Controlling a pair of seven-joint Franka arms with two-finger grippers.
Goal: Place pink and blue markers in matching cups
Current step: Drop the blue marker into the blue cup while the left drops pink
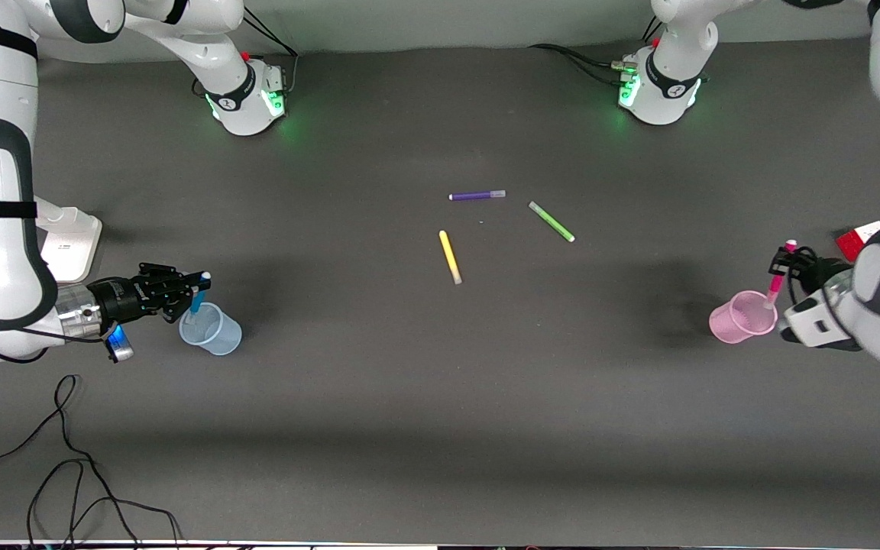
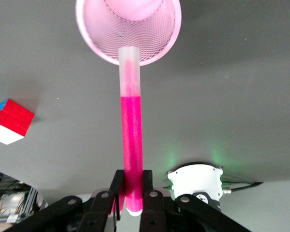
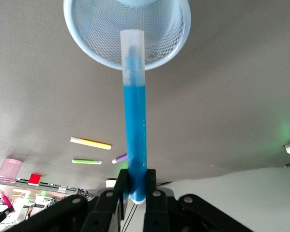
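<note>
I should let go of the pink marker with my left gripper inside the pink cup [image 1: 749, 308] [image 2: 129, 36], leaving it leaning on the cup's rim.
My right gripper [image 1: 197, 289] is shut on the blue marker [image 1: 195, 299] and holds it upright, cap down, with the cap end at the mouth of the pale blue cup [image 1: 211, 330]. In the right wrist view the blue marker [image 3: 135, 135] runs from my gripper [image 3: 136, 187] down to the blue cup [image 3: 99, 34]. My left gripper [image 1: 781, 269] is shut on the pink marker [image 1: 776, 286], cap down, with the cap end at the rim of the pink cup [image 1: 742, 317]. In the left wrist view the pink marker [image 2: 131, 140] runs from my gripper [image 2: 133, 192] down to the pink cup [image 2: 154, 38].
A purple marker [image 1: 477, 195], a green marker [image 1: 551, 221] and a yellow marker [image 1: 450, 257] lie mid-table. A colour cube [image 1: 856, 238] sits by the left arm. A white box [image 1: 69, 244] stands by the right arm. Loose cables [image 1: 66, 458] lie near the front camera.
</note>
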